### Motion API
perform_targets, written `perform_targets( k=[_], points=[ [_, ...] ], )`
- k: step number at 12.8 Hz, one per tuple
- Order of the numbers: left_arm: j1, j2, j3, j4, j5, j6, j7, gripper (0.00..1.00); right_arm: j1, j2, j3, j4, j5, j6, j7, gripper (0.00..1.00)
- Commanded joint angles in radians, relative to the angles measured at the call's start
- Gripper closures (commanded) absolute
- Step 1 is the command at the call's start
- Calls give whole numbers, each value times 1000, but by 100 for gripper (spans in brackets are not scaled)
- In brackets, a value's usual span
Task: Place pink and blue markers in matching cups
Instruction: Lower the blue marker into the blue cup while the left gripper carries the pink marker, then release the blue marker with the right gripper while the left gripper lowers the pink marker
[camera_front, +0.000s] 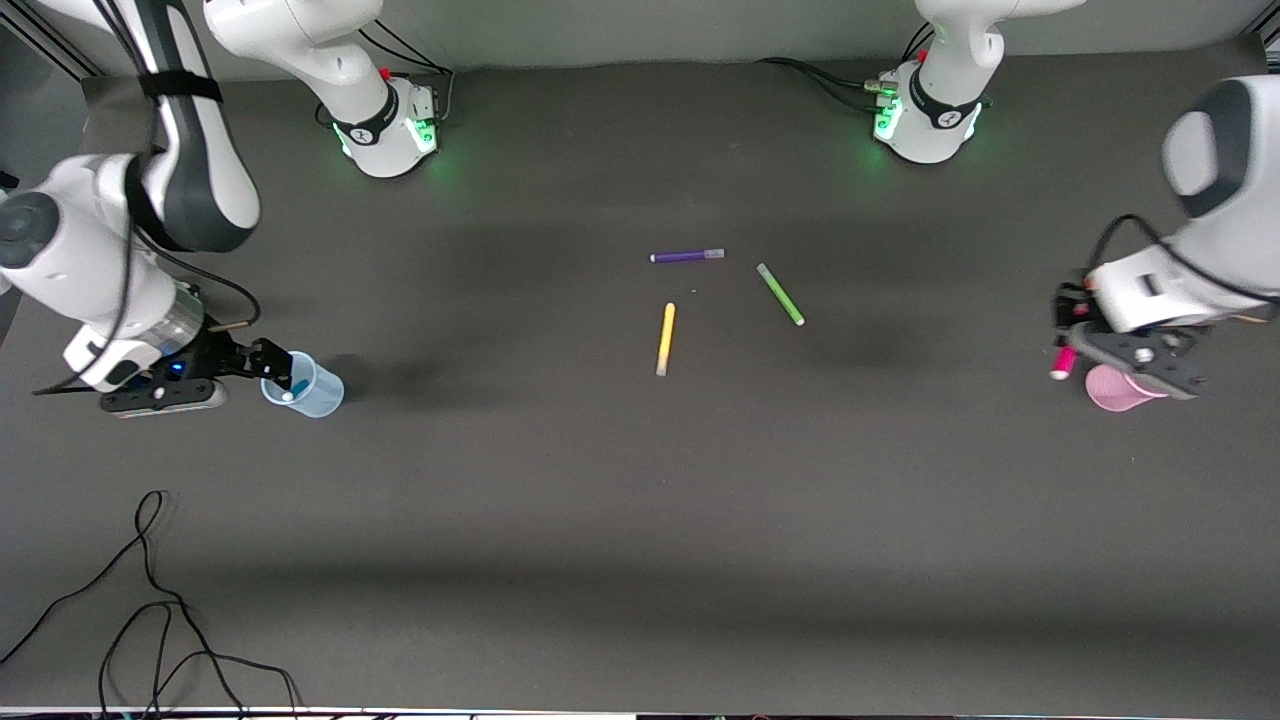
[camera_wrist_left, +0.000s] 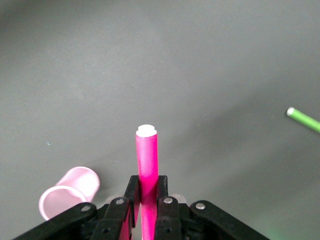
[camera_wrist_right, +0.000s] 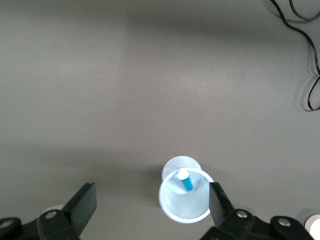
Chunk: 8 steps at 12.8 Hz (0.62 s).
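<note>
My left gripper is holding the pink marker. It will let go of it inside the pale pink cup (camera_front: 1138, 379) (camera_wrist_left: 66, 198), with the marker's whitish end by the cup's rim.
My left gripper (camera_front: 1068, 325) is shut on the pink marker (camera_front: 1063, 360), which hangs whitish end down just beside the pale pink cup (camera_front: 1115, 390) at the left arm's end of the table. In the left wrist view the marker (camera_wrist_left: 147, 155) sticks out from between the jaws of the left gripper (camera_wrist_left: 147, 187), with the pink cup (camera_wrist_left: 70, 192) off to one side. My right gripper (camera_front: 272, 365) is open over the rim of the pale blue cup (camera_front: 305, 387). The blue marker (camera_wrist_right: 186, 181) stands inside the blue cup (camera_wrist_right: 185, 202), which sits by one finger (camera_wrist_right: 220, 200) of the right gripper (camera_wrist_right: 150, 202).
A purple pen (camera_front: 687, 256), a green pen (camera_front: 780, 293) and a yellow pen (camera_front: 665, 338) lie near the middle of the table. The green pen's end also shows in the left wrist view (camera_wrist_left: 304, 119). Black cables (camera_front: 150, 600) trail near the front edge at the right arm's end.
</note>
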Motion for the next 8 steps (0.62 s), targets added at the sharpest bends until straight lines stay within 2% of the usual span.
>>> perform_targets(
  k=[1, 4, 6, 8],
  points=[
    [111, -13, -13, -14, -73, 21, 290, 100, 6, -29, 48, 160, 22, -202, 8, 0],
    [245, 8, -13, -75, -195, 88, 674, 100, 4, -93, 81, 271, 20, -381, 62, 0],
    [315, 58, -13, -100, -307, 143, 948, 100, 3, -144, 81, 278, 19, -391, 80, 0],
    [395, 144, -13, -97, -440, 150, 1180, 100, -23, -141, 98, 300, 17, -394, 82, 0]
  ],
)
